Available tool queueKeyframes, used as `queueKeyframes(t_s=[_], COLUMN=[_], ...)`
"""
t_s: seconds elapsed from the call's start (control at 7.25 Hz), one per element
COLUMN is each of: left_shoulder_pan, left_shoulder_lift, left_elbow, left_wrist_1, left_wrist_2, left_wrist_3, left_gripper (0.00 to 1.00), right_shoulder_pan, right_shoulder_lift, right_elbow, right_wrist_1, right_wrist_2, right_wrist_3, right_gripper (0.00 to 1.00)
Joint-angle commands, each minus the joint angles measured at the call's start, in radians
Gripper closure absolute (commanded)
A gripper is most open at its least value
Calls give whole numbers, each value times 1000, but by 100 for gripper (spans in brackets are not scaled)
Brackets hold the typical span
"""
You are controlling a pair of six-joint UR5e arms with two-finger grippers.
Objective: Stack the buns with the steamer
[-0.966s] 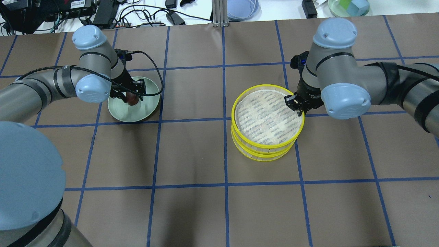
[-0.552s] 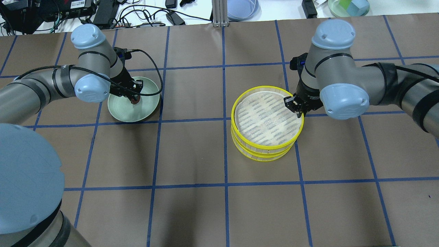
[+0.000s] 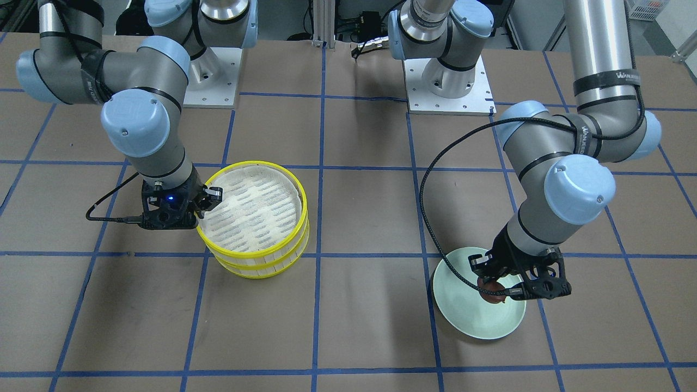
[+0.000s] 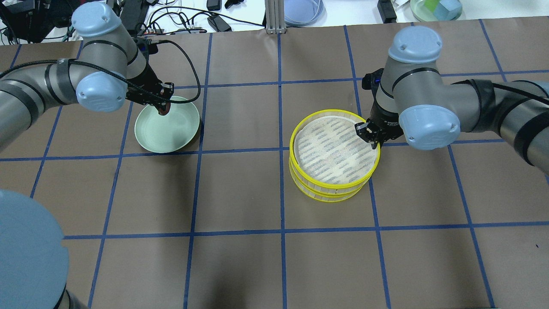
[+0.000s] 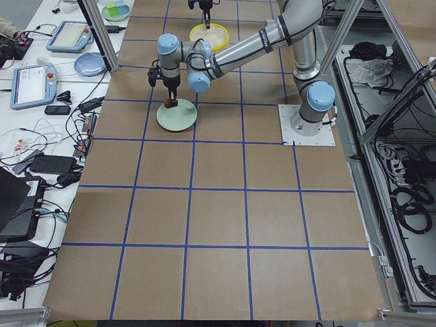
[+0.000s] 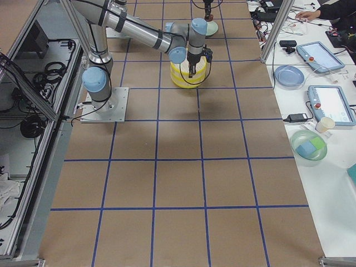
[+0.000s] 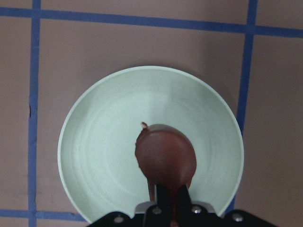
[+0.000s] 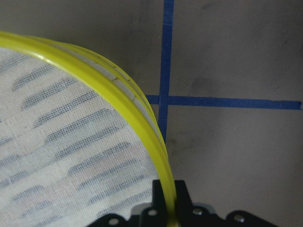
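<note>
The robot's left gripper should release the reddish-brown bun on the top steamer tray's white mesh [image 3: 277, 206], toward the pale green plate.
My left gripper [image 4: 163, 108] is shut on the glossy dark reddish-brown bun [image 7: 165, 158] and holds it above the pale green plate [image 4: 167, 133], near the plate's far rim. The bun also shows in the front view [image 3: 491, 290] over the plate [image 3: 463, 305]. My right gripper [image 4: 369, 133] is shut on the yellow rim of the top steamer tray [image 4: 332, 148], whose white mesh floor is bare. That tray sits slightly offset over the lower yellow tiers [image 3: 261, 267]. In the right wrist view the rim [image 8: 142, 127] runs between the fingers. The cream bun is out of view.
Brown table covering with a blue tape grid [image 4: 281, 193]. Cables, a blue dish [image 4: 302, 10] and a bowl with coloured blocks [image 4: 435, 8] lie beyond the far edge. The left arm's cable [image 4: 188, 64] loops above the plate.
My left gripper has risen with the brown bun off the plate. My right gripper and the top tray have barely shifted.
</note>
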Motion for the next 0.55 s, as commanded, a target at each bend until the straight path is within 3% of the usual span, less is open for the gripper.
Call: queueKeyframes(t_s=[0.0, 0.14, 0.41], left_shoulder_pan=[-28, -76, -215], left_shoulder_lift=[121, 167, 204], left_elbow=[5, 4, 4], left_wrist_1=[-128, -197, -206], left_wrist_2=[-33, -38, -32], left_wrist_3=[-33, -82, -243], left_gripper=[97, 97, 97], right_shoulder_pan=[0, 0, -3], right_shoulder_lift=[7, 1, -48], right_elbow=[-11, -43, -184], right_wrist_1=[1, 7, 199], right_wrist_2=[0, 0, 12], right_wrist_3=[9, 8, 6], right_gripper=[0, 0, 0])
